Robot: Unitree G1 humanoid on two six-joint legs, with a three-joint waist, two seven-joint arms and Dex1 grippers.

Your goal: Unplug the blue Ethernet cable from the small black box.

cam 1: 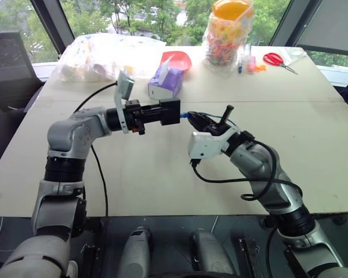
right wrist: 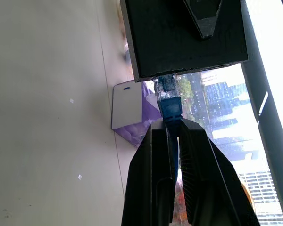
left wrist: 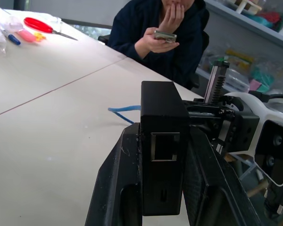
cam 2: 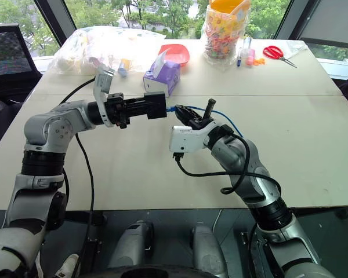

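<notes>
My right gripper pinches the cable behind the plug aslant; I need to open it, align it with the box and grip the clear plug [right wrist: 166, 87].
My left gripper [cam 1: 165, 113] is shut on the small black box [left wrist: 162, 108], holding it level above the table with one finger on each side. An empty port on the box faces the left wrist camera. The blue Ethernet cable [right wrist: 170, 104] has its clear plug seated in the box's opposite side. Just behind that plug, my right gripper [right wrist: 172, 126] is shut on the cable, a short way from the box. From there the cable [cam 2: 229, 122] trails back over the table [cam 1: 162, 168] behind my right wrist.
A purple tissue box [cam 1: 165, 84], a red bowl [cam 1: 180, 59], a clear plastic bag [cam 1: 98, 58], a jar of coloured pieces [cam 1: 227, 35] and red scissors [cam 1: 275, 59] stand along the table's far side. A person [left wrist: 165, 33] sits beyond the right edge, holding a phone.
</notes>
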